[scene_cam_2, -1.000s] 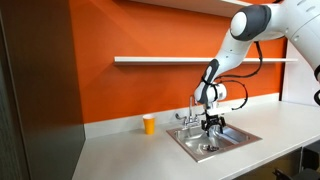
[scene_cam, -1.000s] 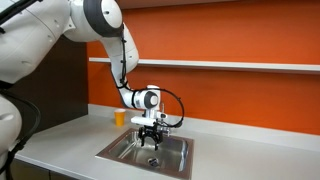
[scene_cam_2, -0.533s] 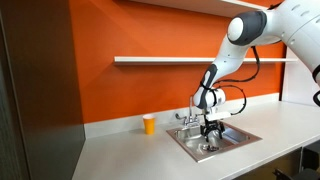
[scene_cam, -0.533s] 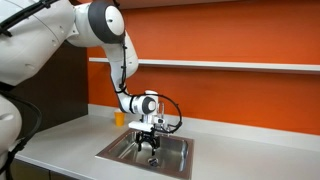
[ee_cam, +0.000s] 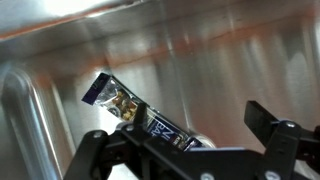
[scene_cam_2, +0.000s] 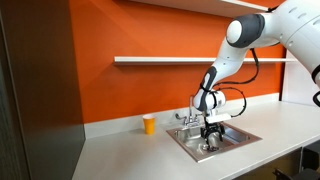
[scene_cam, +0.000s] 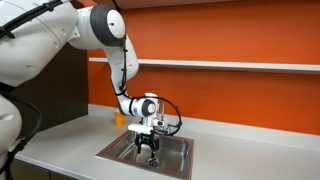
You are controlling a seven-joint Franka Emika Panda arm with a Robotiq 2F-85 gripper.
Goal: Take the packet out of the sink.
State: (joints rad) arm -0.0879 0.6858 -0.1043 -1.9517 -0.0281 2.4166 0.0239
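The packet has its dark lettered part (scene_cam: pixel 154 161) (ee_cam: pixel 166 128) beside the nut print and away from the blue end. My gripper takes hold of it there next.
The packet (ee_cam: pixel 130 108) is a small dark wrapper with a blue end. It lies flat on the steel floor of the sink (ee_cam: pixel 220 50) in the wrist view. My gripper (ee_cam: pixel 180 128) is open, with one finger on each side of the packet's near end, not touching it as far as I can tell. In both exterior views the gripper (scene_cam: pixel 149 150) (scene_cam_2: pixel 209 141) points down inside the sink basin (scene_cam: pixel 113 152) (scene_cam_2: pixel 183 139). The packet is visible there just below the fingers.
A small yellow-orange cup (scene_cam: pixel 119 117) (scene_cam_2: pixel 149 124) stands on the counter beside the sink. The chrome faucet (scene_cam_2: pixel 190 116) rises at the basin's back edge, close to the wrist. An orange wall with a shelf (scene_cam_2: pixel 170 60) is behind.
The gripper has moved down a little deeper into the basin, still open.
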